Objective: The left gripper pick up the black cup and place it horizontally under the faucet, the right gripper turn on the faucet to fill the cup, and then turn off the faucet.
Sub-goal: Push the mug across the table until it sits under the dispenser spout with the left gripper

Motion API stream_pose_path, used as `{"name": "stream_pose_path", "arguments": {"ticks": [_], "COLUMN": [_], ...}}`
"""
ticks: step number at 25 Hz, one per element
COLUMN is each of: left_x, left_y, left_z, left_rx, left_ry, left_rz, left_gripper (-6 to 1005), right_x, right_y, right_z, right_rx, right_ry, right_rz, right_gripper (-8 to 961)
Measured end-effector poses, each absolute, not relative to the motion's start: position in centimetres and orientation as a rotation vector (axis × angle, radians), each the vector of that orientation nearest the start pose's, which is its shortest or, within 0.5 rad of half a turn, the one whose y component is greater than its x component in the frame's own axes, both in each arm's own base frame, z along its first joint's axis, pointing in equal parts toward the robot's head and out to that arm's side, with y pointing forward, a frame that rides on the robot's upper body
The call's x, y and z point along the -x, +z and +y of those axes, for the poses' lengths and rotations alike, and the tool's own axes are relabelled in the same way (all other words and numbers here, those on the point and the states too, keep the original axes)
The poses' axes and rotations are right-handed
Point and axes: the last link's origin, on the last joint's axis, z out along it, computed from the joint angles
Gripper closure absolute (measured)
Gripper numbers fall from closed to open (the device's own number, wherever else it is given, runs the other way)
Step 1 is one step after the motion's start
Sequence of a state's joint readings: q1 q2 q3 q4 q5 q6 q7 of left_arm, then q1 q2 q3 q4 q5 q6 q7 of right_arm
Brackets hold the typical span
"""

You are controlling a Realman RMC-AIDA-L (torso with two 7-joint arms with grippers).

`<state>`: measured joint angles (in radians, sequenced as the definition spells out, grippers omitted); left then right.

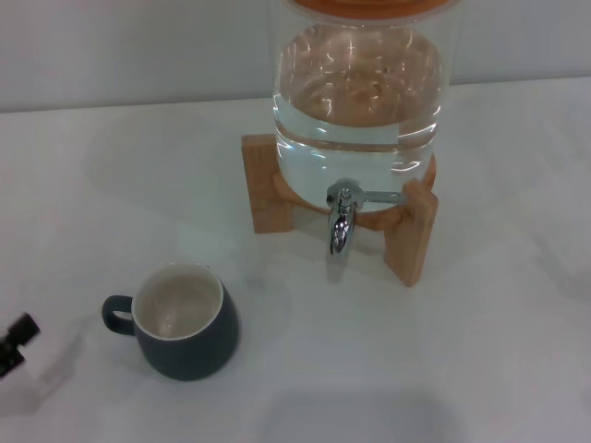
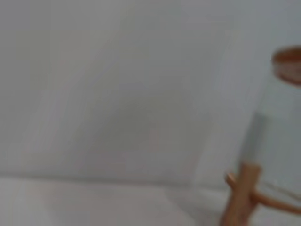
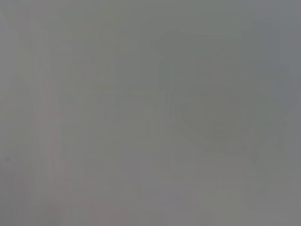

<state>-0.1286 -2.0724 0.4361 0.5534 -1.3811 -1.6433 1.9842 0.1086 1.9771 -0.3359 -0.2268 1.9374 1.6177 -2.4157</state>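
Observation:
Next, my left gripper goes to the black cup's handle [image 1: 113, 316] and closes there, leaving the cup's opening clear for the water.
The black cup [image 1: 184, 323] stands upright on the white table, front left of the dispenser, its handle toward the left and its cream inside empty. The chrome faucet [image 1: 342, 220] points down from the glass dispenser [image 1: 358, 92], with its thin lever out to the right. A small black part of the left gripper [image 1: 14, 340] shows at the left edge of the head view, to the left of the cup and apart from it. The right gripper is out of view.
The dispenser holds water and rests on a wooden stand [image 1: 411, 231], also seen in the left wrist view [image 2: 242, 195]. The white table [image 1: 462, 369] spreads around them. A pale wall stands behind. The right wrist view shows only a grey blur.

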Motion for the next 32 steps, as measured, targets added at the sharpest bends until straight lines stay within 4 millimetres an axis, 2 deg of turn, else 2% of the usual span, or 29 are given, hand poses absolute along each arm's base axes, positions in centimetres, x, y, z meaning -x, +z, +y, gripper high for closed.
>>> {"name": "stream_pose_path", "arguments": {"ticks": [6,10,32], "left_x": [37.5,38.0,36.5], "left_y": [3.5,3.1,-0.1], "left_z": [20.1,20.2,23.9], "left_rx": [2.159,2.160,2.302], "left_ry": [-0.851,-0.805,-0.734], "left_rz": [-0.874,-0.884,-0.914], "left_gripper": [147,153,189], "right_x": [-40.5,-40.4,-40.1], "right_y": [10.9,10.8,10.3], "right_z": [20.6,20.7,20.7], "right_rx": [1.487,1.488,1.496], "right_ry": [0.900,0.903,0.916], "right_rz": [0.535,0.535,0.536], "right_gripper": [87,87,88]}}
